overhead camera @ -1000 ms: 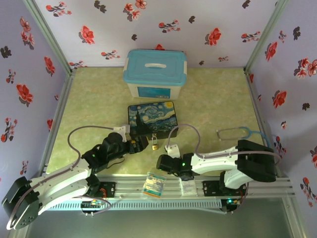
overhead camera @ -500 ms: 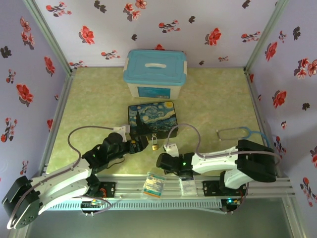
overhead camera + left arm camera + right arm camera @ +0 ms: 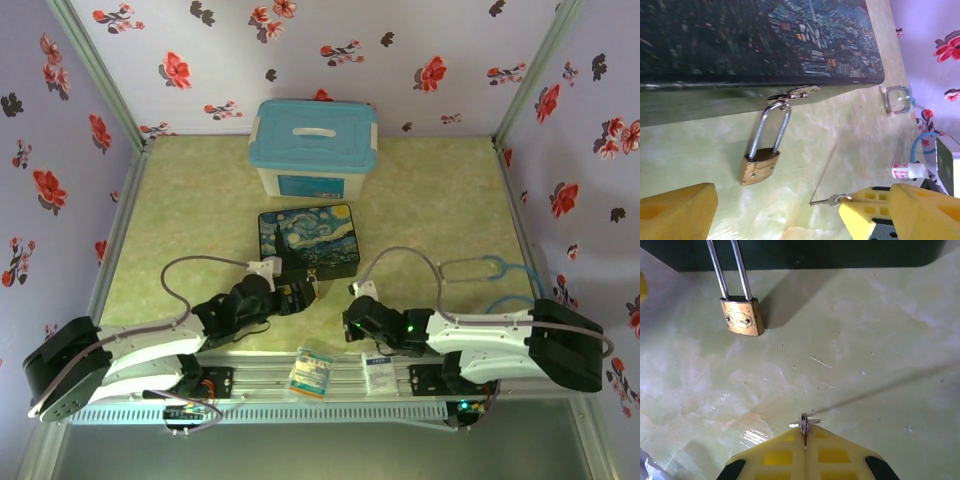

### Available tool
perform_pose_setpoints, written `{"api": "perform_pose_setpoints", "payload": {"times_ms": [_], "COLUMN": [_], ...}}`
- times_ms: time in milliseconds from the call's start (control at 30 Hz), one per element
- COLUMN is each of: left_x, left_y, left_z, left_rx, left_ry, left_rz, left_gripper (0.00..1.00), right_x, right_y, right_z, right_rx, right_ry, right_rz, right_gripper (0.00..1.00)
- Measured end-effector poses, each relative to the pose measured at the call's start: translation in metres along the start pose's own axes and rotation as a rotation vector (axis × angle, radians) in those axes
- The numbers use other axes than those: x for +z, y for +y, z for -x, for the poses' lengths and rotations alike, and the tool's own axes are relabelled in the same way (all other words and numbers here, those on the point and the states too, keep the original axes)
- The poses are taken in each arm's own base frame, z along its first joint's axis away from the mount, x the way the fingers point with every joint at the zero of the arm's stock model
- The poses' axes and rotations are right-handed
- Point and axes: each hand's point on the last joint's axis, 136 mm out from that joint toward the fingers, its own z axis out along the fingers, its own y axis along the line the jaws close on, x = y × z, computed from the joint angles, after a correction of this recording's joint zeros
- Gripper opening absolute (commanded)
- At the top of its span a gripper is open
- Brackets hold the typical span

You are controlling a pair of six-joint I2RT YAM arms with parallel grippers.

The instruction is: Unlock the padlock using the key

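Observation:
The key is held crosswise by its ring in my right gripper, so that gripper should take it again with the blade forward (image 3: 823, 202), then pass it to my left gripper.
The small brass padlock (image 3: 758, 167) hangs by its thin silvery shackle (image 3: 771, 127) from the clasp (image 3: 792, 93) of the painted box (image 3: 755, 35) and rests on the green table. My left gripper (image 3: 802, 212) is open, its yellow fingers (image 3: 675, 212) spread wide just short of the padlock. My right gripper (image 3: 805, 437) is shut on the key (image 3: 804, 420), whose thin blade (image 3: 826, 201) points left toward the padlock (image 3: 742, 315) and stays apart from it. From above, the left gripper (image 3: 300, 293) and right gripper (image 3: 352, 318) sit close together at the box's front edge.
A white storage bin with a blue lid (image 3: 313, 148) stands behind the painted box (image 3: 307, 240). A blue-tubed stethoscope (image 3: 490, 268) lies at the right. A small white bottle (image 3: 905, 170) and the stethoscope's metal ear tubes (image 3: 897, 97) lie past the box. Flowered walls enclose the table.
The left arm has reached forward and right, closer to the padlock. The right arm has stretched out lower and its gripper has shifted right, still holding the key.

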Motion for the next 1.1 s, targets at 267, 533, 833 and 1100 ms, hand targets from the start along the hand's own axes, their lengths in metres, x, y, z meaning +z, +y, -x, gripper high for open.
{"api": "perform_pose_setpoints", "payload": {"times_ms": [267,533,833,1100], "left_x": [0.004,-0.002,-0.003,-0.003], "left_y": [-0.014,-0.024,-0.023,-0.023], "left_z": [-0.004,0.010,0.012,0.012], "left_rx": [-0.117,-0.133,-0.137,-0.136], "left_ry": [-0.098,-0.178,-0.191,-0.191], "left_rz": [-0.086,-0.106,-0.099,-0.099], "left_gripper": [0.85,0.85,0.86,0.86], "right_x": [-0.001,-0.003,-0.006,-0.012], "right_y": [-0.009,-0.021,-0.038,-0.044], "right_z": [-0.007,-0.019,-0.033,-0.030], "right_rx": [0.005,-0.004,-0.003,-0.018], "right_ry": [0.016,0.058,0.104,0.103], "right_rz": [0.001,-0.039,-0.095,-0.138], "right_gripper": [0.00,0.00,0.22,0.52]}}
